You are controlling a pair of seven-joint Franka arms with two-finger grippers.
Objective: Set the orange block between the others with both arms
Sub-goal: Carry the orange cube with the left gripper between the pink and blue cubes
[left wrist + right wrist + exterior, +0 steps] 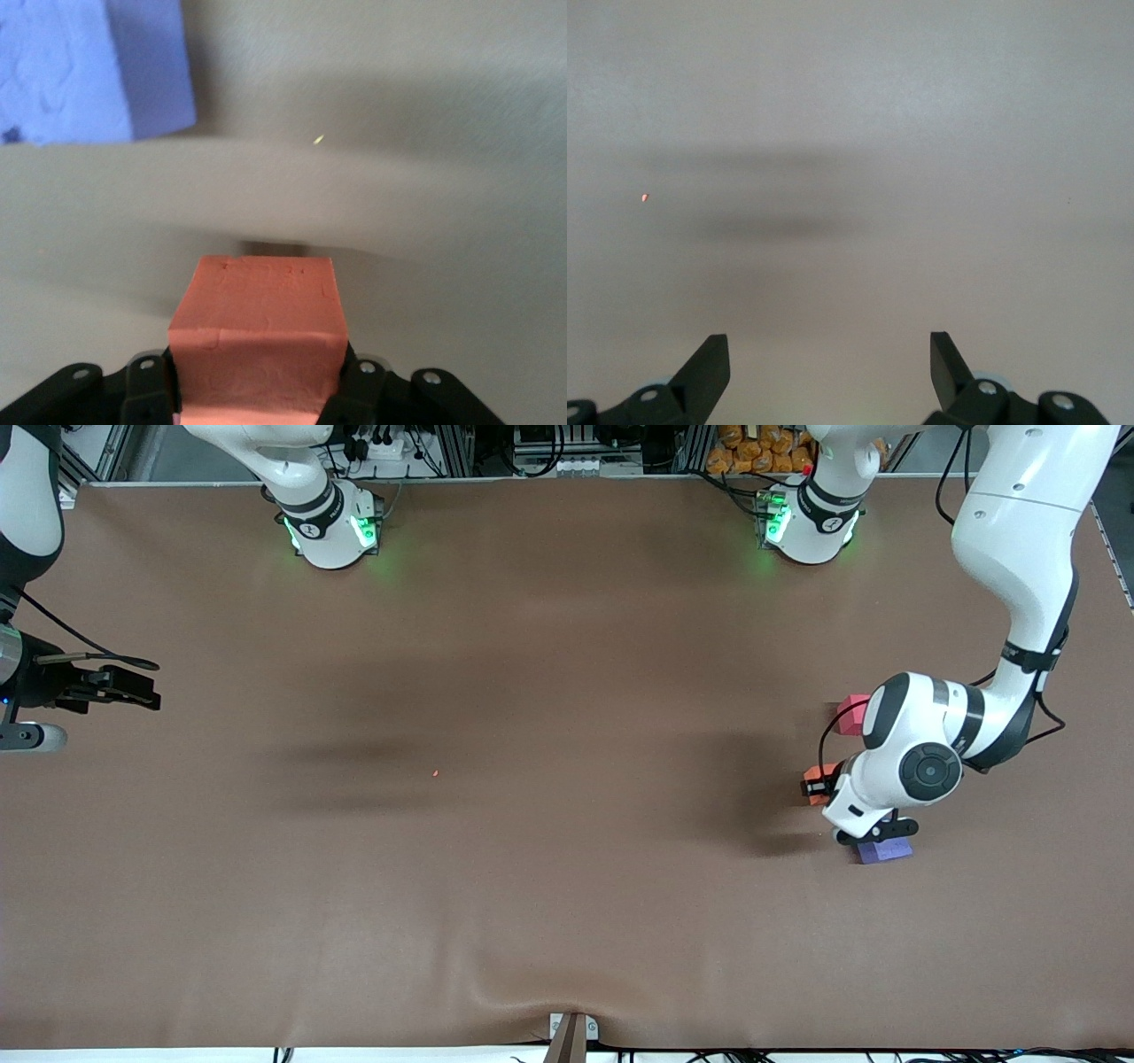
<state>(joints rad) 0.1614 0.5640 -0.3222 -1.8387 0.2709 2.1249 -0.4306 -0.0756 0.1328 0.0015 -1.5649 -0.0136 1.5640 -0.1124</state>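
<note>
The robot's left gripper needs to release the orange block on the cloth (865,774) (75,356) between the pinkish-red cube and the purple-blue cube. The orange block is held low over the cloth.
My left gripper (826,783) is shut on the orange block (813,778), holding it low over the brown cloth. In the left wrist view the orange block (257,310) fills the space between both black fingers (149,381) of the left gripper (257,382). The pinkish-red cube (851,714) lies farther from the front camera. The purple-blue cube (886,852) lies nearer, partly under the left wrist, and shows as a purple-blue cube (89,71) in that arm's view. My right gripper (133,687) waits open at the right arm's end of the table, and the right gripper (830,343) holds nothing.
A tiny orange speck (436,772) lies on the brown cloth (567,868) near the table's middle. The cloth is creased by a clamp (571,1033) at the front edge. Both arm bases (332,527) glow green along the robots' side.
</note>
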